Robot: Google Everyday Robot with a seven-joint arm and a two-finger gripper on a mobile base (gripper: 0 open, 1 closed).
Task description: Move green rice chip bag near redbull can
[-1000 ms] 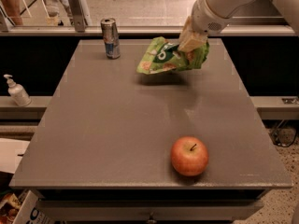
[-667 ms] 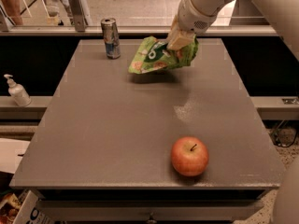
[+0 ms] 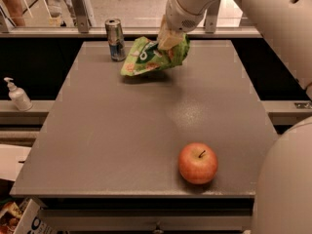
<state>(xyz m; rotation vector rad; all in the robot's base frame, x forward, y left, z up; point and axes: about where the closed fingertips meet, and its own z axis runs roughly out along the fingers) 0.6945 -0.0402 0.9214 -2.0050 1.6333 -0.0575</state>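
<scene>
The robot's gripper will release the green rice chip bag on the grey table [image 3: 130,62] just in front of the redbull can.
The green rice chip bag [image 3: 148,56] is crinkled, bright green with chip pictures, and hangs tilted just above the far part of the grey table [image 3: 122,145]. My gripper [image 3: 169,39] is shut on its upper right end, coming down from the white arm at the top right. The redbull can [image 3: 115,39] stands upright at the far left edge of the table, a short gap left of the bag's lower left corner.
A red apple [image 3: 198,163] sits near the table's front right. A white pump bottle [image 3: 17,94] stands on a ledge left of the table. My white arm and base fill the right side. A railing runs behind the table.
My gripper has carried the green bag leftward and lower, bringing its left end closer to the redbull can. The can and apple have not moved.
</scene>
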